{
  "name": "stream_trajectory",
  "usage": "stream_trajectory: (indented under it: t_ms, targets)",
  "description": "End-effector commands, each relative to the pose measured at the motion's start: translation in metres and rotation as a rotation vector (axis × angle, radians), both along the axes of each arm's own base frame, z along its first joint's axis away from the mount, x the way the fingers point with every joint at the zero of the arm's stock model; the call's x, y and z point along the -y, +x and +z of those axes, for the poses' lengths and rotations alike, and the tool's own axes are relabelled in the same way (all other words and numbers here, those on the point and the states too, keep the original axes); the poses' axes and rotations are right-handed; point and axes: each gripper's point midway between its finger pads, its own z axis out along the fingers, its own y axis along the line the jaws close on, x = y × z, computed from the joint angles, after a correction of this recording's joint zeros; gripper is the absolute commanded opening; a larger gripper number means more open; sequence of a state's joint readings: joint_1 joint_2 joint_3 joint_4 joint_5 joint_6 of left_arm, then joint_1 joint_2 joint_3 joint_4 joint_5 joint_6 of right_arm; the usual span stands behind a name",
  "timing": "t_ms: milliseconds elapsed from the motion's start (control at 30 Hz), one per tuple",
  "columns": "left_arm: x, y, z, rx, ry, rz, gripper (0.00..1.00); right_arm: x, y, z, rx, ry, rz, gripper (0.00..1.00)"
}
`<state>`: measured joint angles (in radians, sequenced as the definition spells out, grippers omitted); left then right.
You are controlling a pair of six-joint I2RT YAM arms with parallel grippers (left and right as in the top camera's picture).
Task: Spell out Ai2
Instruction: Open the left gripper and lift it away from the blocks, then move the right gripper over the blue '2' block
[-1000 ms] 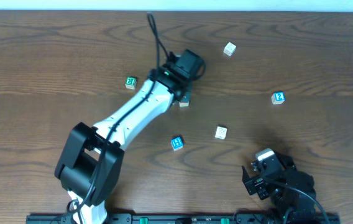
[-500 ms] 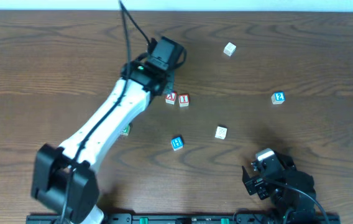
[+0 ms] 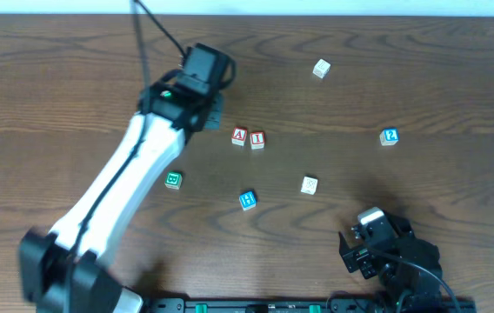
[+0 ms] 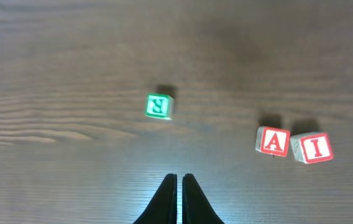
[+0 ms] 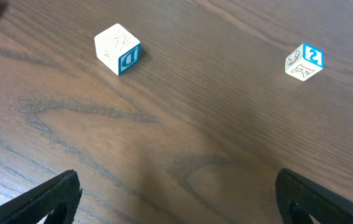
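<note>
The A and I blocks already sit together, so next my right gripper moves to close on the sides of the blue 2 block [image 3: 389, 137] [image 5: 304, 61].
A red A block [image 3: 239, 136] and a red I block [image 3: 257, 139] sit side by side, touching, near the table's middle. They also show in the left wrist view, the A block [image 4: 273, 140] left of the I block [image 4: 312, 147]. A blue 2 block [image 3: 390, 136] lies far to the right, and also shows in the right wrist view [image 5: 304, 62]. My left gripper [image 3: 210, 110] is shut and empty, up and left of the A block [image 4: 178, 182]. My right gripper [image 3: 362, 250] is open and empty at the front right [image 5: 176, 202].
Two green blocks lie left of centre. A blue block [image 3: 247, 200] and a white block with a blue D [image 3: 310, 184] [image 5: 118, 48] lie in front of the A and I blocks. Another white block [image 3: 320, 69] lies at the back right.
My left arm has swung left, away from the A block, which now stands uncovered next to the I block. A second green block now shows nearer the front. The right arm has not moved.
</note>
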<state>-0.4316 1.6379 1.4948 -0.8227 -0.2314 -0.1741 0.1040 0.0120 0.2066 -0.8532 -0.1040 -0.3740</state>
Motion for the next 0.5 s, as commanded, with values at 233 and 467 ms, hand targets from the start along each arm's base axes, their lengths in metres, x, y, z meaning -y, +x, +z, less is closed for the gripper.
stream_trajectory:
  t_ms: [233, 467]
  targets:
    - [-0.028, -0.007, 0.029, 0.064, -0.050, 0.032, 0.06, -0.015, 0.040, 0.080, 0.313, 0.302, -0.064, 0.99]
    - [-0.028, -0.008, 0.027, 0.057, -0.035, 0.013, 0.06, 0.014, 0.053, 0.122, 0.435, 0.658, -0.358, 0.99]
